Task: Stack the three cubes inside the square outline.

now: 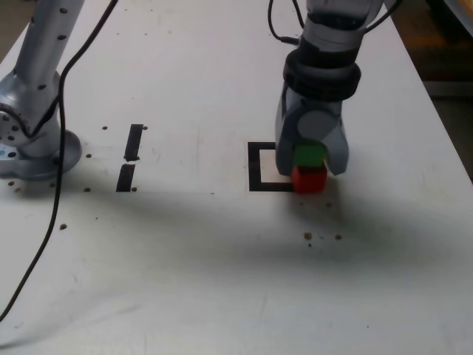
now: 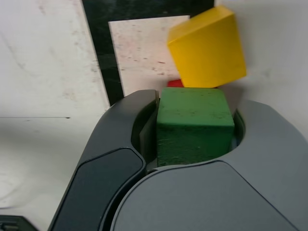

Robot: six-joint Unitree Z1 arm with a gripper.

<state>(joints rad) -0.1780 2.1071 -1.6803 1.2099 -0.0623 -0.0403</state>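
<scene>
Next, I release the green cube on the bare table (image 1: pixel 230 103) beyond the square outline's far corner facing the black strips.
The green cube (image 1: pixel 310 154) sits on top of the red cube (image 1: pixel 308 180) at the near right corner of the square outline (image 1: pixel 256 167). The red one overlaps the tape there. My gripper (image 1: pixel 310 158) comes straight down over the pair, and its jaws are shut on the green cube (image 2: pixel 194 126). In the wrist view only a sliver of the red cube (image 2: pixel 175 83) peeks out past the green one. The yellow cube (image 2: pixel 208 46) lies just beyond it, tilted, beside the square outline (image 2: pixel 98 48). The arm hides it in the exterior view.
Two short black strips (image 1: pixel 134 142) (image 1: pixel 126 177) lie on the exterior view's left, near the arm's base (image 1: pixel 29 144). A black cable (image 1: pixel 53 200) trails down that side. Dark specks (image 1: pixel 322 237) dot the white table near the stack. The table's edge (image 1: pixel 443 126) runs along the exterior view's right.
</scene>
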